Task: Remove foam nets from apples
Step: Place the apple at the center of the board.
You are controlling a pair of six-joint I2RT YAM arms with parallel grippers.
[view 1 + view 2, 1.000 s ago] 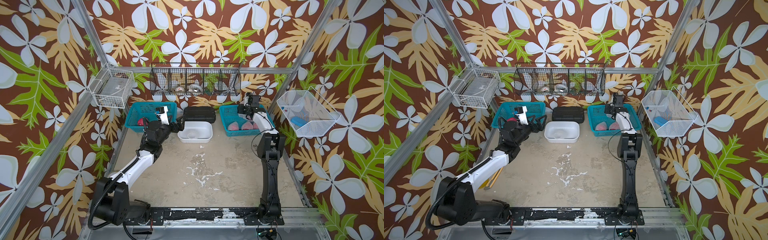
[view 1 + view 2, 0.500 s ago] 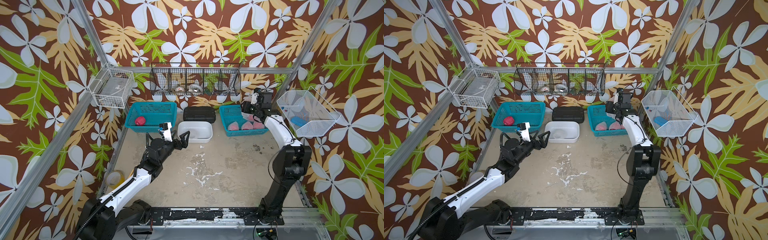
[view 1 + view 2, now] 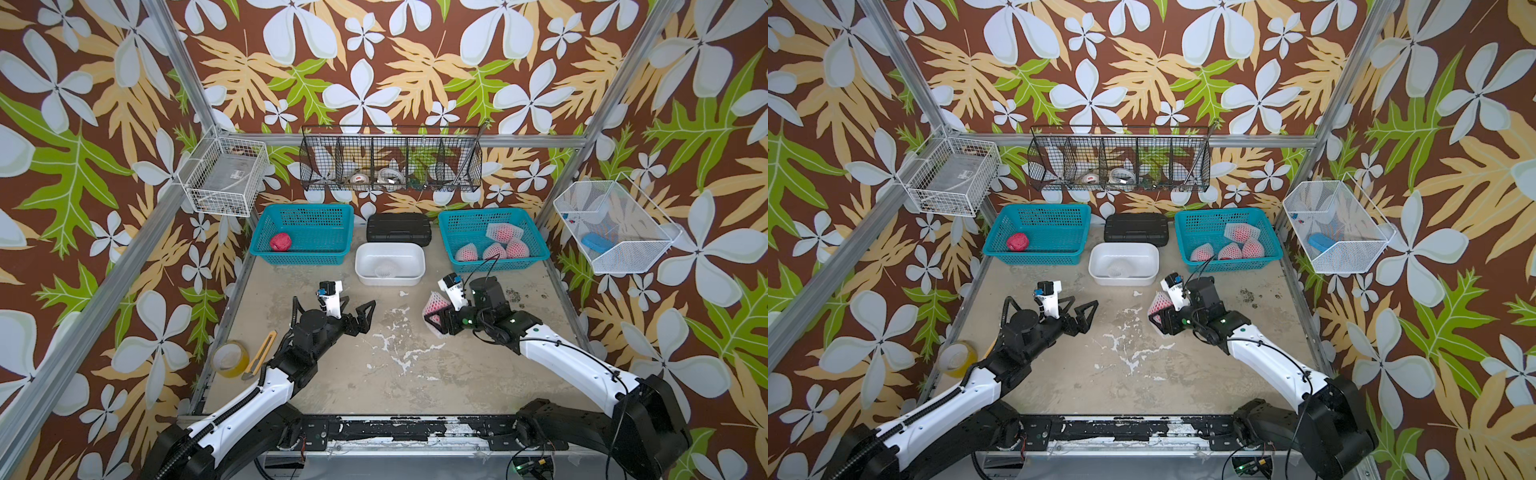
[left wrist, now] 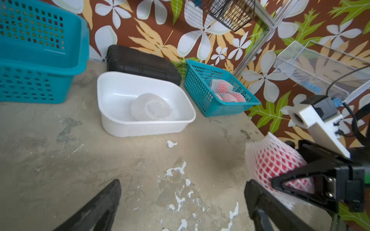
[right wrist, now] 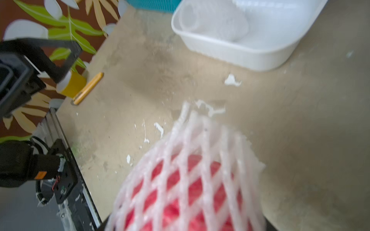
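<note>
The net and apple are clamped together around the apple's body in my right gripper, so next I put the apple down and take the foam net's loose end (image 4: 287, 199) first.
My right gripper (image 3: 437, 319) is shut on a netted apple (image 3: 432, 305), red under white foam mesh, held just above the mid-right table; the same netted apple (image 5: 190, 176) fills the right wrist view. My left gripper (image 3: 358, 309) hovers open and empty a short way left of it, jaws wide (image 4: 183, 188), the netted apple (image 4: 268, 166) beside one finger. Several netted apples (image 3: 494, 245) lie in the right teal basket (image 3: 457, 220). One bare red apple (image 3: 280, 242) sits in the left teal basket (image 3: 316, 216). An empty foam net (image 4: 151, 108) lies in the white tub (image 3: 417, 266).
A black case (image 3: 398, 226) stands behind the tub. A tape roll (image 3: 230, 358) and a yellow cutter (image 3: 262, 349) lie at the table's left edge. A black wire rack (image 3: 390, 160) and white wire baskets (image 3: 224, 176) hang on the walls.
Both arms have drawn back from the teal baskets to mid-table. The right one brought a netted apple out with it. The left gripper came away open, leaving the bare apple behind.
</note>
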